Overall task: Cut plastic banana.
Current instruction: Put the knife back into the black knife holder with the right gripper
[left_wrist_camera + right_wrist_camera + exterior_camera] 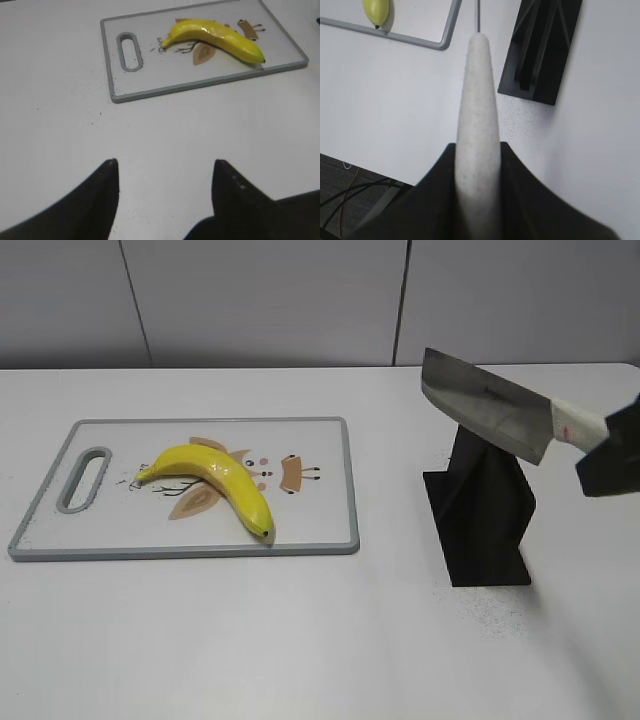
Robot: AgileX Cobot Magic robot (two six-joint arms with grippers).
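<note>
My right gripper should put the cleaver down in the slot of the black knife stand [504,458] [534,50]. The cleaver is now held above that stand.
A yellow plastic banana [213,480] lies on a white cutting board [320,530] with a grey rim, left of centre. It also shows in the left wrist view [215,37]; only its tip shows in the right wrist view [378,11]. My right gripper [605,455] is shut on the pale handle of a cleaver [490,405], held in the air above the black knife stand [480,515], well right of the board. The handle [477,115] runs between the jaws [477,155]. My left gripper [165,167] is open and empty, over bare table in front of the board.
The board has a handle slot [84,480] at its left end and printed drawings under the banana. The black knife stand [540,47] stands right of the board. The table's near edge and cables [350,192] show at the lower left of the right wrist view.
</note>
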